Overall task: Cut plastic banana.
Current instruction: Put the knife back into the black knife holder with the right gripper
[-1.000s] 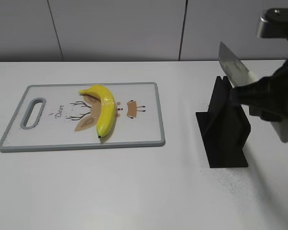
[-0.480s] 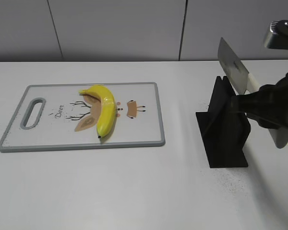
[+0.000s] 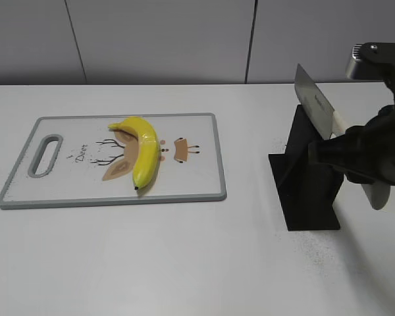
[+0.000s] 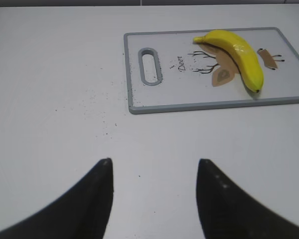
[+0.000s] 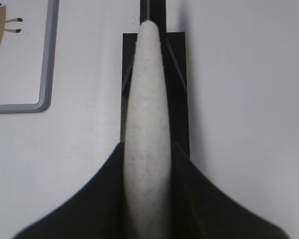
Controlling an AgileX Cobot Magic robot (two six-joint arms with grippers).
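Next, my right gripper lets go of the knife, blade down, in the top of the black knife stand (image 3: 326, 146) (image 5: 153, 59).
A yellow plastic banana (image 3: 142, 150) lies whole on a grey-rimmed white cutting board (image 3: 204, 187) at the left of the table; both show in the left wrist view, the banana (image 4: 236, 47) on the board (image 4: 134, 89). My right gripper (image 3: 339, 153) is shut on the pale handle (image 5: 147, 134) of a knife, whose blade (image 3: 313, 100) points up and left above a black knife stand (image 3: 306, 174). My left gripper (image 4: 154, 167) is open and empty over bare table, well short of the board. It is out of the exterior view.
The black stand (image 5: 177, 59) sits right of the board, directly under the knife. A grey panelled wall (image 3: 184, 39) runs behind the table. Small dark specks dot the white tabletop (image 4: 89, 99).
My right gripper with the knife has moved down and to the left over the stand; the blade has moved with it. The banana and board have not moved.
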